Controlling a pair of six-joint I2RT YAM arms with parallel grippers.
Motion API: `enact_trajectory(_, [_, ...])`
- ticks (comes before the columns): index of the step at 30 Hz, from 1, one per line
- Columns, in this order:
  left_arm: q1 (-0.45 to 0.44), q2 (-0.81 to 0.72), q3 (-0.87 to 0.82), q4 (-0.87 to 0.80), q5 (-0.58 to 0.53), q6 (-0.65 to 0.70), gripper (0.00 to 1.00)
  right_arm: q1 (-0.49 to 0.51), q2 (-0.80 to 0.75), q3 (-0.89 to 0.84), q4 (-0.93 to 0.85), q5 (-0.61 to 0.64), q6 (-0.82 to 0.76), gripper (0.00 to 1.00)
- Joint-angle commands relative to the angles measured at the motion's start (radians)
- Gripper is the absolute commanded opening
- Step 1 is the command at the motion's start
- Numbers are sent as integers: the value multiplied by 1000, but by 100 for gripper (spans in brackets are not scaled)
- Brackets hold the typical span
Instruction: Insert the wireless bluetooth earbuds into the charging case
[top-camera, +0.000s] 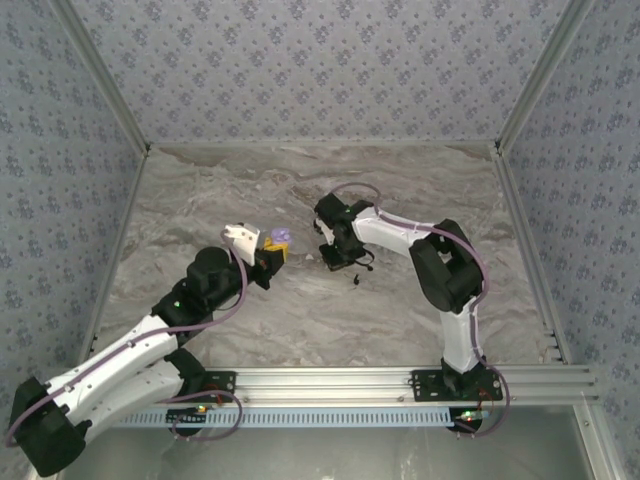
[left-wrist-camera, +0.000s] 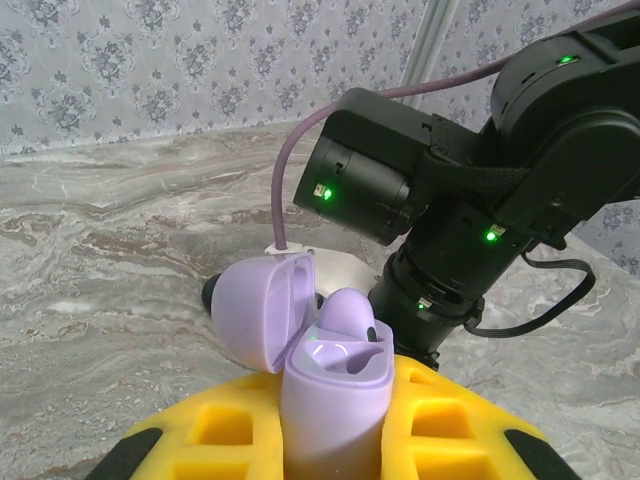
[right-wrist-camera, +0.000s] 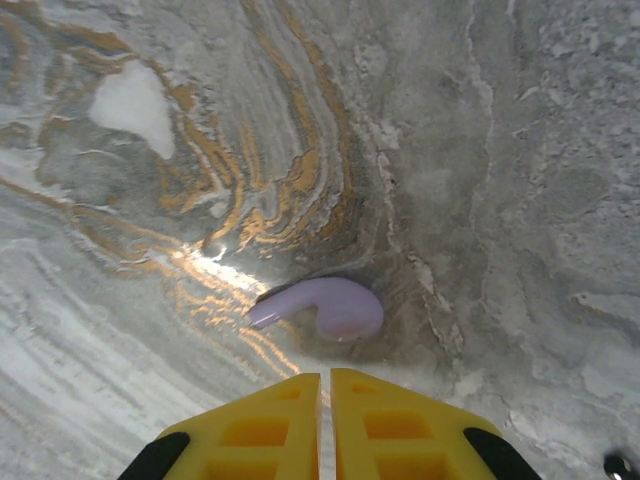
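Note:
The stem of the loose earbud lies crosswise just beyond the shut fingers of my right gripper, so I should line that gripper up with the stem, open it and take the round head (right-wrist-camera: 351, 311).
My left gripper (left-wrist-camera: 335, 440) is shut on the lilac charging case (left-wrist-camera: 335, 400), holding it upright with its lid (left-wrist-camera: 262, 310) swung open to the left. One lilac earbud (left-wrist-camera: 350, 318) sits in the case's far socket; the near socket looks bare. In the top view the case (top-camera: 281, 237) is held at the left gripper (top-camera: 272, 252). The other earbud (right-wrist-camera: 330, 307) lies flat on the marble table, just beyond the tips of my right gripper (right-wrist-camera: 326, 378). Its yellow fingers (right-wrist-camera: 260, 420) are shut with nothing between them. The right gripper (top-camera: 338, 258) points down at mid-table.
The right arm's black wrist (left-wrist-camera: 470, 200) stands close behind and right of the case. Patterned walls (top-camera: 320, 60) enclose the marble table (top-camera: 420, 180) on three sides. An aluminium rail (top-camera: 330, 380) runs along the near edge.

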Motion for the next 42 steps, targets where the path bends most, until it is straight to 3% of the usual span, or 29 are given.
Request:
enact_trajectory(1, [-3,3,11,46,20,-5,17,7,39,23,-12,39,25,12])
enact_trajectory(20, [-4,7,17,41,17,1,17,14,39,107,-49,116,32,13])
enact_trajectory(29, [-5,8,24,42,21,0,17,15,-40,118,-65,75,-11,24])
enact_trajectory(35, [-4,11,29,43,27,-4,17,2,19,162,-75,2,-22,40])
enact_trajectory(42, [-4,16,32,39,28,-2,17,-11,87,214,-104,-27,-20,43])
